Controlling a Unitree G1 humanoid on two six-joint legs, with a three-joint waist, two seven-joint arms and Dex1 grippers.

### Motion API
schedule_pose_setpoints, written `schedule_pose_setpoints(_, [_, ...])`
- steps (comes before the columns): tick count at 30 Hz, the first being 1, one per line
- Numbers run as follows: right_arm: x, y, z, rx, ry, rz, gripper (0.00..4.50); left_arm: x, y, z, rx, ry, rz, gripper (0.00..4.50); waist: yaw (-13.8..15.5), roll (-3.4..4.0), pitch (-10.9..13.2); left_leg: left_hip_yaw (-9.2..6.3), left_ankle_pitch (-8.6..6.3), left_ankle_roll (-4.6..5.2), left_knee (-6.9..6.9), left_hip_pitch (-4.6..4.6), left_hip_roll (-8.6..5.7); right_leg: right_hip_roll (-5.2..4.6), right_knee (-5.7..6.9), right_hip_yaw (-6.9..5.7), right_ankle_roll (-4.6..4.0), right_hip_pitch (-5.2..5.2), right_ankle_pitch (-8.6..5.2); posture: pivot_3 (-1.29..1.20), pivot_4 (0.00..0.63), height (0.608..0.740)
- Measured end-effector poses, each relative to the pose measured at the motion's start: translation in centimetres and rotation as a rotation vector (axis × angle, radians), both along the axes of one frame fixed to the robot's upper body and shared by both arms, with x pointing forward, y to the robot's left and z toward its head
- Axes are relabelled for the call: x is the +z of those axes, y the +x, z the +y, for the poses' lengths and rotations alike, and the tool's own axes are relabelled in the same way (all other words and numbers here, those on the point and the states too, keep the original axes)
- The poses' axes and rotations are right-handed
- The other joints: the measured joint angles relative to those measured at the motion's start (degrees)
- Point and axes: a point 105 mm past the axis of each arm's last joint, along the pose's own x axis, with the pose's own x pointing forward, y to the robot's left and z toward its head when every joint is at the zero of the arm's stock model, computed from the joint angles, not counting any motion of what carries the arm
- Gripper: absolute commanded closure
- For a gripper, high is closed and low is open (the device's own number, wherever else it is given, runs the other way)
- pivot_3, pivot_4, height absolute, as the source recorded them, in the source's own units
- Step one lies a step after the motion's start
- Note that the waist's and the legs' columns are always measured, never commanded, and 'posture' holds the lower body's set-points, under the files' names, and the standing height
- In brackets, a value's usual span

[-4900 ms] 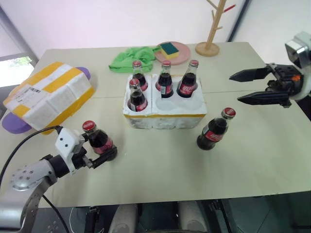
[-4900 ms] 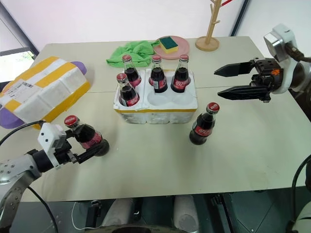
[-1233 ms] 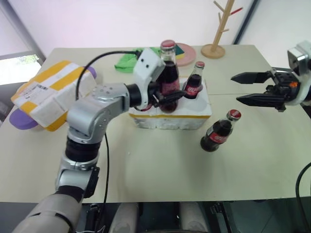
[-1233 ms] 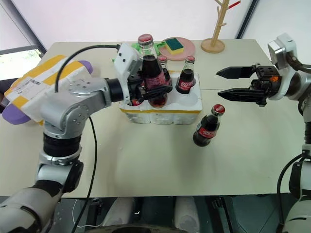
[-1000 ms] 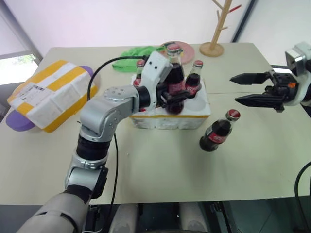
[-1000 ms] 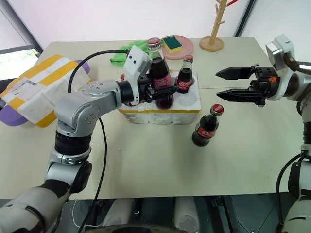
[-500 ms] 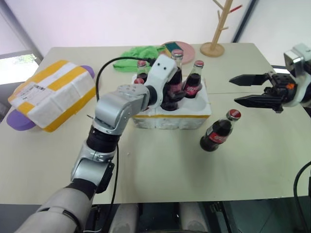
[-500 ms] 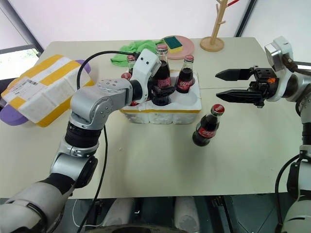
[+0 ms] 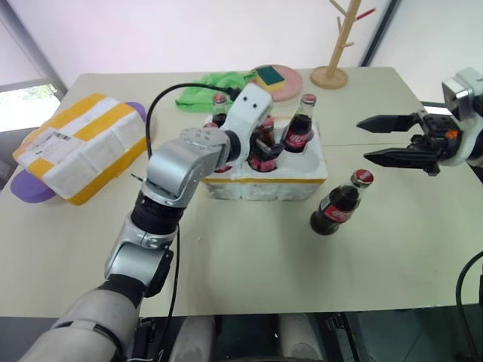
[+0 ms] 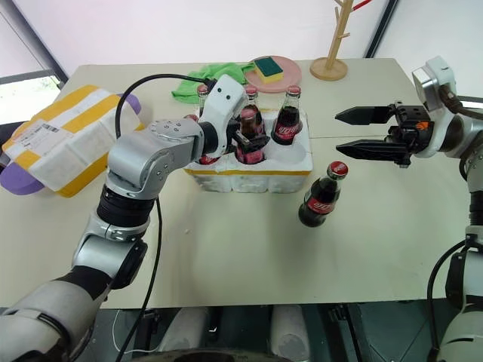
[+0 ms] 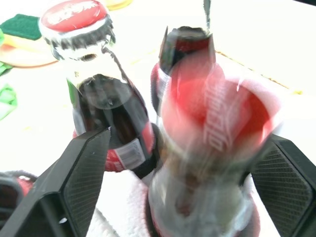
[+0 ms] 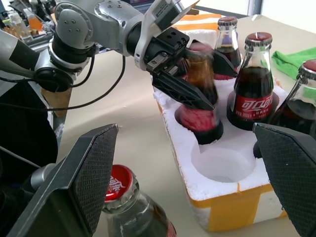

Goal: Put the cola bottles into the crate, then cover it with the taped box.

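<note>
My right gripper should go next to the cola bottle standing on the table beside the crate and close around its red label (image 9: 335, 212) (image 12: 171, 230).
The crate (image 9: 260, 181) stands mid-table with several cola bottles upright in its wells, such as the back right one (image 9: 300, 127). My left gripper (image 9: 266, 149) is open, its fingers (image 11: 79, 177) spread on either side of a bottle (image 12: 198, 94) whose base rests in the front middle well. The front right well (image 12: 222, 165) is empty. One more cola bottle (image 9: 339, 204) stands on the table to the right of the crate. My right gripper (image 9: 364, 139) hovers open above and right of that bottle, holding nothing. The taped box (image 9: 79, 143) lies at the far left.
A purple object (image 9: 26, 188) sticks out from under the taped box. Behind the crate lie a green cloth (image 9: 211, 81) and a pink plate (image 9: 285, 78) with a sponge on it. A wooden tree stand (image 9: 336, 45) rises at the back right.
My left gripper has lowered its bottle into the front middle well, and its fingers have spread away from the glass. The right arm has stayed still.
</note>
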Motion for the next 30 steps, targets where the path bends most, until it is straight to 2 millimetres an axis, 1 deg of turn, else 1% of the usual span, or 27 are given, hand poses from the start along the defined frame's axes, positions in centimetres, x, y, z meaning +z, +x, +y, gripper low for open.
schedule_pose_setpoints(4, [0.0, 0.1, 0.0, -0.001, -0.003, -0.007, 0.00, 0.4, -0.4, -0.2, -0.018, -0.017, -0.004, 0.03, -0.1, 0.00, 0.0, 0.00, 0.00, 0.00, -0.01, 0.00, 0.00, 0.00, 0.00, 0.00, 0.00, 0.00, 0.00, 0.00, 0.150, 0.740])
schedule_pose_setpoints(7, [0.2, 0.3, 0.0, -0.004, -0.003, -0.011, 0.00, 1.6, -0.6, 0.1, -0.040, -0.115, 0.015, 0.03, -0.2, 0.00, 0.0, 0.00, 0.00, 0.00, 0.00, 0.00, 0.00, 0.00, 0.00, 0.00, 0.00, 0.00, 0.00, 0.00, 0.150, 0.740])
schedule_pose_setpoints(10, [0.4, 0.5, 0.0, -0.011, -0.007, -0.021, 0.00, 3.1, -0.9, 0.8, -0.069, -0.161, -0.008, 0.03, -0.2, 0.00, 0.0, 0.00, 0.00, 0.00, -0.01, 0.01, 0.00, 0.00, 0.00, 0.00, 0.00, 0.00, 0.00, 0.00, 0.150, 0.740])
schedule_pose_setpoints(15, [0.4, 0.9, -0.3, -0.025, -0.004, -0.023, 0.00, 6.1, -2.0, 3.2, -0.133, -0.181, -0.092, 0.03, -0.2, 0.00, 0.0, 0.01, 0.00, 0.00, -0.01, 0.01, 0.00, 0.00, 0.01, 0.01, 0.00, -0.01, 0.00, 0.00, 0.150, 0.740])
schedule_pose_setpoints(18, [1.0, 1.2, -0.4, -0.035, -0.004, -0.048, 0.00, 8.4, -2.6, 4.8, -0.154, -0.229, -0.131, 0.03, -0.2, 0.00, 0.0, 0.01, 0.00, 0.00, 0.00, 0.01, 0.00, 0.00, 0.01, 0.00, 0.00, 0.00, 0.00, 0.00, 0.150, 0.740])
schedule_pose_setpoints(20, [1.3, 1.6, -0.3, -0.045, 0.003, -0.071, 0.00, 9.6, -3.4, 5.3, -0.206, -0.282, -0.145, 0.03, -0.2, 0.00, 0.0, 0.01, 0.00, 0.00, 0.00, 0.01, 0.01, 0.00, 0.01, 0.00, 0.00, 0.00, 0.00, 0.00, 0.150, 0.740])
schedule_pose_setpoints(21, [1.3, 1.9, -0.3, -0.052, 0.008, -0.079, 0.00, 10.4, -4.1, 5.5, -0.253, -0.304, -0.163, 0.03, -0.2, 0.00, 0.0, 0.01, 0.00, 0.00, -0.01, 0.01, 0.01, 0.00, 0.01, 0.01, 0.00, 0.00, 0.00, 0.00, 0.150, 0.740])
schedule_pose_setpoints(23, [1.1, 2.5, -0.7, -0.080, 0.016, -0.078, 0.00, 11.9, -6.4, 6.1, -0.373, -0.319, -0.227, 0.03, -0.4, -0.01, 0.0, 0.01, 0.00, 0.00, -0.05, 0.01, 0.01, 0.00, -0.01, 0.01, -0.01, -0.03, 0.00, 0.00, 0.150, 0.740])
schedule_pose_setpoints(24, [1.1, 2.6, -0.9, -0.094, 0.016, -0.077, 0.00, 12.2, -7.2, 6.5, -0.411, -0.315, -0.248, 0.03, -0.4, 0.00, 0.0, 0.02, 0.00, 0.00, -0.07, 0.01, 0.02, 0.00, -0.02, 0.01, -0.01, -0.04, -0.01, 0.00, 0.150, 0.740])
schedule_pose_setpoints(26, [0.9, 3.0, -1.6, -0.131, 0.023, -0.073, 0.00, 12.4, -8.7, 7.9, -0.466, -0.298, -0.277, 0.03, -0.5, 0.01, 0.0, 0.05, 0.00, 0.00, -0.10, 0.03, 0.02, 0.00, 0.00, 0.03, -0.02, -0.05, -0.01, 0.00, 0.150, 0.740])
schedule_pose_setpoints(30, [0.7, 3.3, -2.4, -0.175, 0.034, -0.069, 0.00, 11.4, -9.6, 10.2, -0.493, -0.305, -0.232, 0.03, -0.4, 0.01, 0.0, 0.07, 0.01, -0.01, 0.01, 0.03, 0.02, 0.00, 0.07, 0.07, -0.04, -0.04, 0.01, 0.00, 0.150, 0.740])
